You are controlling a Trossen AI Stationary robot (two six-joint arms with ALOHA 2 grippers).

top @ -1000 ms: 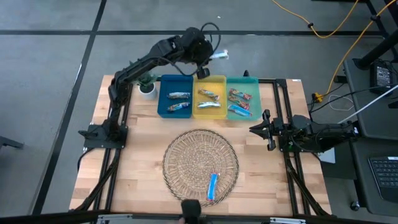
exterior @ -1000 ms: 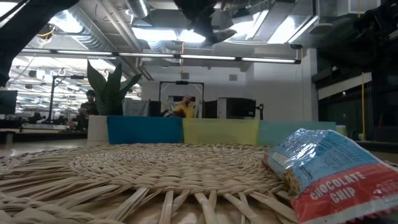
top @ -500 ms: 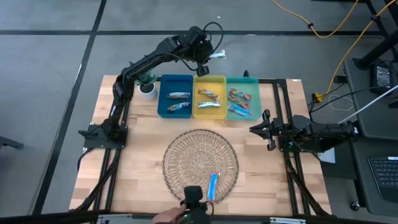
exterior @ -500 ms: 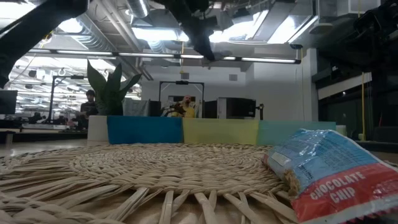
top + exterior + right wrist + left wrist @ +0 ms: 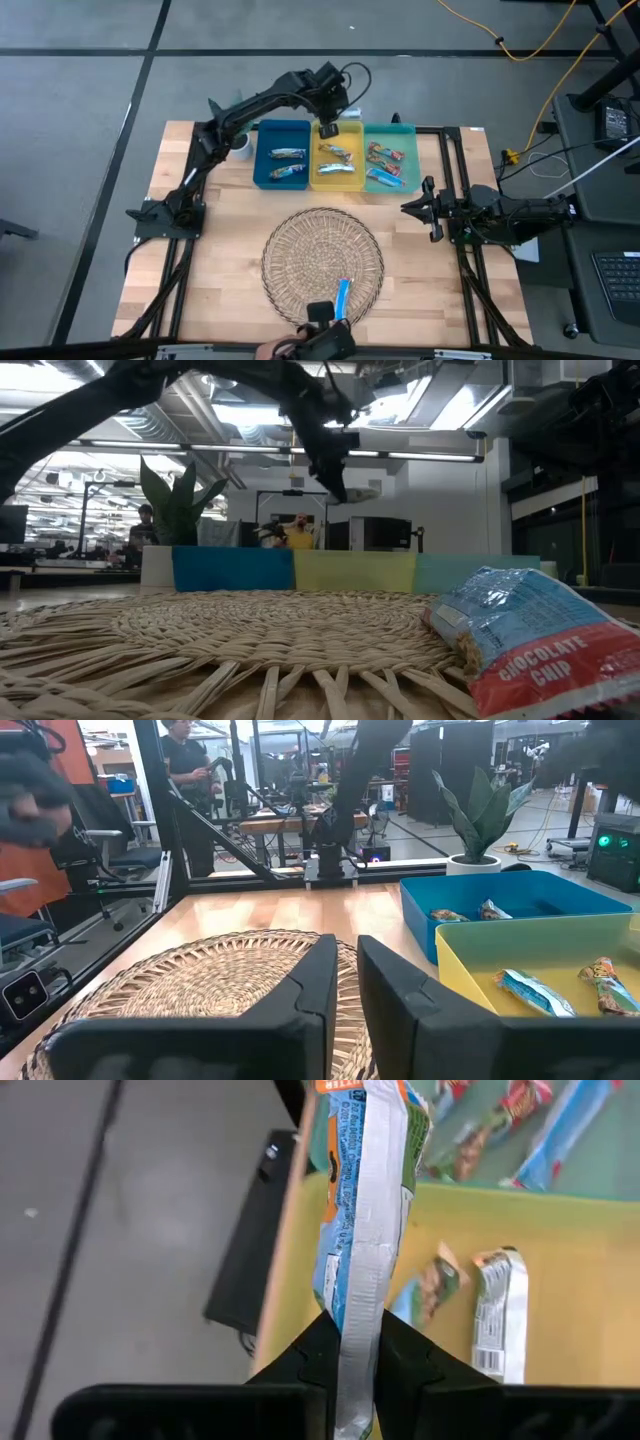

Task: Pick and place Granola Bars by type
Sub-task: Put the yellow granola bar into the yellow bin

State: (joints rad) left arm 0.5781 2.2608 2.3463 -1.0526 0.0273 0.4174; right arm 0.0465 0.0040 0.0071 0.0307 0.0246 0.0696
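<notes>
My left gripper needs to release the granola bar in the yellow tray (image 5: 341,144) (image 5: 378,1276), between the tray's far side and the tilted bar.
My left gripper (image 5: 328,127) hangs over the far wall of the yellow tray (image 5: 357,125), shut on a granola bar (image 5: 365,1200) with a silver, blue, orange and green wrapper. Two bars lie in the blue tray (image 5: 262,150), two in the yellow tray, and three in the green tray (image 5: 408,150). A bright blue bar (image 5: 342,298) lies on the woven mat (image 5: 300,250) near its near edge; it fills the right of the low view (image 5: 530,640). My right gripper (image 5: 432,210) waits shut at the table's right side. My left gripper pinches the granola bar between its two fingers at one end (image 5: 350,1330), the wrapper's back seam facing the wrist camera. The bar sticks out past the fingertips (image 5: 360,492). It is lifted clear, above the yellow tray's far wall.
A small potted plant (image 5: 236,143) stands left of the blue tray, under the left arm. A person's hand holding a dark object (image 5: 322,340) shows at the table's near edge, just before the mat. Bare wood lies left and right of the mat.
My left gripper has come almost straight down, carrying the bar, and now hangs over the yellow tray's far wall. It has tipped further downward. A person's hand has come in at the near edge.
</notes>
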